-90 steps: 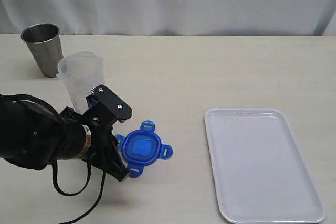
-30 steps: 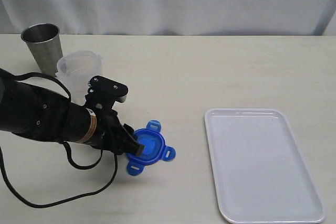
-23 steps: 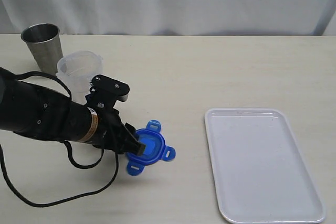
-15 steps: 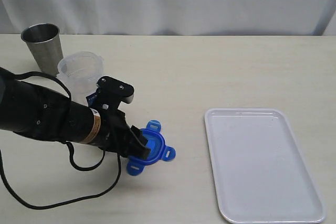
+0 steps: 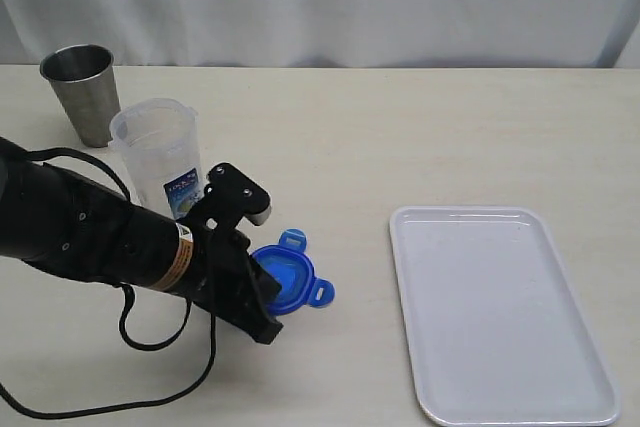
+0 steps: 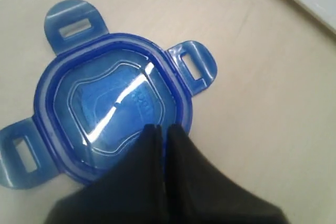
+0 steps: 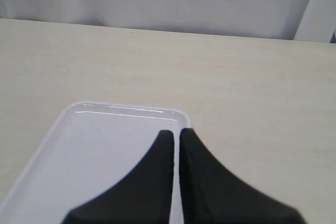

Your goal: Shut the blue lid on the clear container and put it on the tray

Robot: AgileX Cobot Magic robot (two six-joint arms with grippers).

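Next, my left gripper lets go of the blue lid on the table [image 5: 51, 305], to the left of the clear container and nearer to me.
The blue lid [image 5: 289, 274] lies on the table in front of the clear container [image 5: 160, 155], inner side up in the left wrist view. My left gripper [image 5: 264, 295] reaches down over the lid's near edge. Its fingertips [image 6: 165, 128] are pressed together on the rim of the blue lid [image 6: 105, 103]. The clear container stands upright and uncovered, apart from the lid. The tray [image 5: 500, 317] lies bare at the right. My right gripper [image 7: 173, 132] hangs shut and empty in front of the tray [image 7: 79, 150]; the exterior view does not show it.
A grey metal cup [image 5: 82, 92] stands at the back left, behind the clear container. A white curtain closes off the back of the table. A black cable loops from the left arm onto the table at the front left.
The left gripper's jaws have closed on the lid's rim. The arm has swung round to the lid's front, uncovering the container's label. The lid has stayed in place.
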